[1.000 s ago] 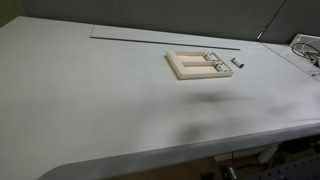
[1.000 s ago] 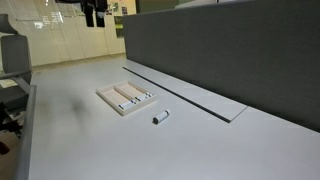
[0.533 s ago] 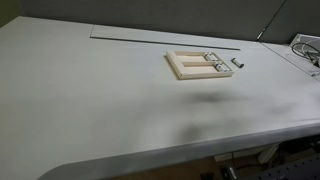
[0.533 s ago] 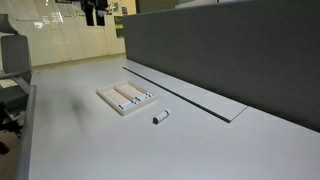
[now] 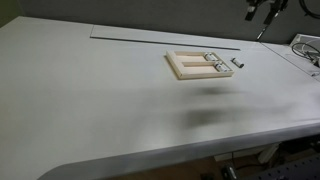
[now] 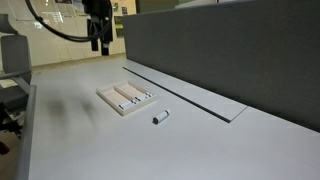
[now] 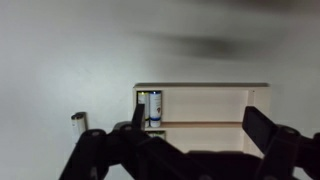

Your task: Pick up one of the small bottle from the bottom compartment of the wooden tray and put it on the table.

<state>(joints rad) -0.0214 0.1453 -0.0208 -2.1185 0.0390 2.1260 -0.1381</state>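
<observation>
My gripper is to close next on the middle of the inner small bottle [image 5: 219, 68] [image 7: 155, 109] in the tray's bottom compartment, beside the bottle at the tray's end.
The pale wooden tray [image 5: 190, 66] lies on the white-grey table [image 5: 100, 100] and shows in both exterior views [image 6: 118, 98] and in the wrist view [image 7: 205, 105]. Small bottles [image 5: 211, 62] lie at one end of its slots [image 6: 140, 96]; the wrist view shows one with a dark band [image 7: 154, 107]. One more small bottle [image 5: 238, 62] lies on the table beside the tray [image 6: 159, 117] [image 7: 77, 122]. My gripper [image 6: 100, 44] hangs open and empty well above the tray [image 5: 256, 14]. Its dark fingers frame the tray in the wrist view [image 7: 198, 128].
A long thin dark groove [image 5: 150, 37] runs behind the tray. A dark grey partition [image 6: 230, 50] stands along the table's far side. Cables [image 5: 305, 48] lie at one table edge. A chair [image 6: 10, 60] stands past the table end.
The gripper has come down a little towards the tray and now shows at the top of an exterior view. The tray and bottles have not moved.
</observation>
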